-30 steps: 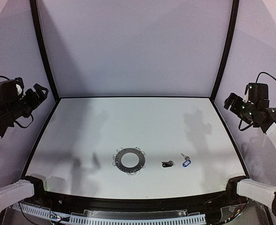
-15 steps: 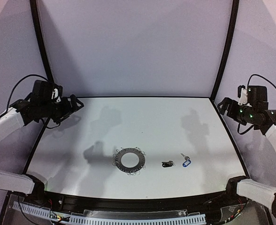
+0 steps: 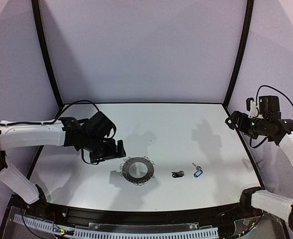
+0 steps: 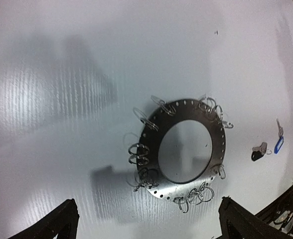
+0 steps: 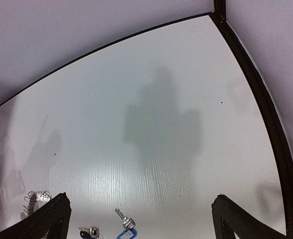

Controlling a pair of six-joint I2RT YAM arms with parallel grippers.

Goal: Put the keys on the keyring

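My left gripper needs to close on a silver wire loop at the front edge (image 3: 136, 183) (image 4: 182, 203) of the keyring, on the side nearest the table's black rim.
The keyring (image 3: 138, 170), a flat black disc with a wide hole and silver wire loops round its edge, lies on the white table near the front centre; the left wrist view shows the keyring (image 4: 189, 148) from above. To its right lie two keys: one with a black head (image 3: 177, 174) and one with a blue tag (image 3: 198, 172). Both keys also show in the right wrist view, black head (image 5: 89, 231) and blue tag (image 5: 125, 230). My left gripper (image 3: 117, 148) hovers open just left of the keyring. At the right edge, my right gripper (image 3: 230, 121) is raised, open and empty.
A black rim (image 3: 141, 103) borders the white table (image 3: 151, 129), with lilac walls behind and at the sides. The right table edge (image 5: 266, 109) runs close under my right arm. Cables hang from both wrists.
My left arm has swung from the far left edge in over the table to just left of the keyring. My right arm has shifted slightly. Keyring and keys have not moved.
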